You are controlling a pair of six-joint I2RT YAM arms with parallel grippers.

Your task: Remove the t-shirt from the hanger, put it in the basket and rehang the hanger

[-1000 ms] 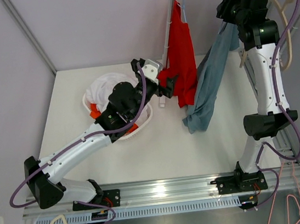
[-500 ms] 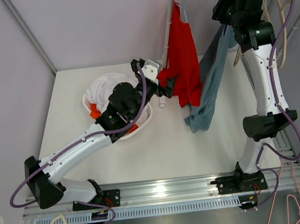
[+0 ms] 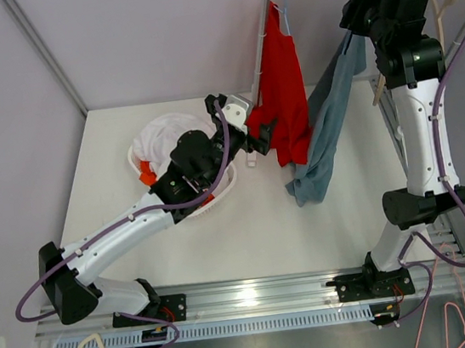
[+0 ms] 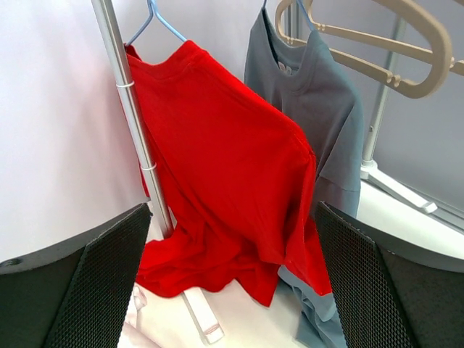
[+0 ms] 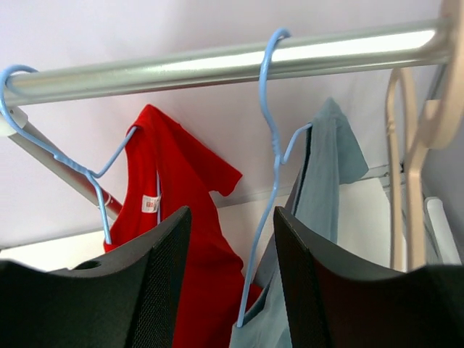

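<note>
The grey-blue t-shirt is next: my left gripper should go past the red t-shirt and close on the lower part point(image 3: 315, 173) point(image 4: 313, 291) of the grey-blue t-shirt.
A grey-blue t-shirt point(image 3: 328, 118) hangs askew on a blue wire hanger point(image 5: 270, 130) hooked over the rail point(image 5: 217, 61). Its hem reaches the table. My right gripper point(image 5: 232, 290) is up at the rail and open. The hanger's wire runs down between its fingers, touching neither. To the left, a red t-shirt point(image 3: 284, 90) hangs on a second blue hanger point(image 5: 87, 170). My left gripper point(image 3: 261, 131) stands wide open just short of the red t-shirt's lower edge point(image 4: 217, 239), holding nothing.
A white basket point(image 3: 226, 188) with white cloth point(image 3: 163, 136) sits under the left arm. The rack's slanted pole point(image 4: 134, 123) stands just left of the red shirt. Bare beige hangers point(image 5: 406, 145) hang at the rail's right end. Walls close in behind and on both sides.
The right arm swung left, then back right at the rail, and its jaws widened. The grey-blue t-shirt swayed with it. The left arm barely moved.
</note>
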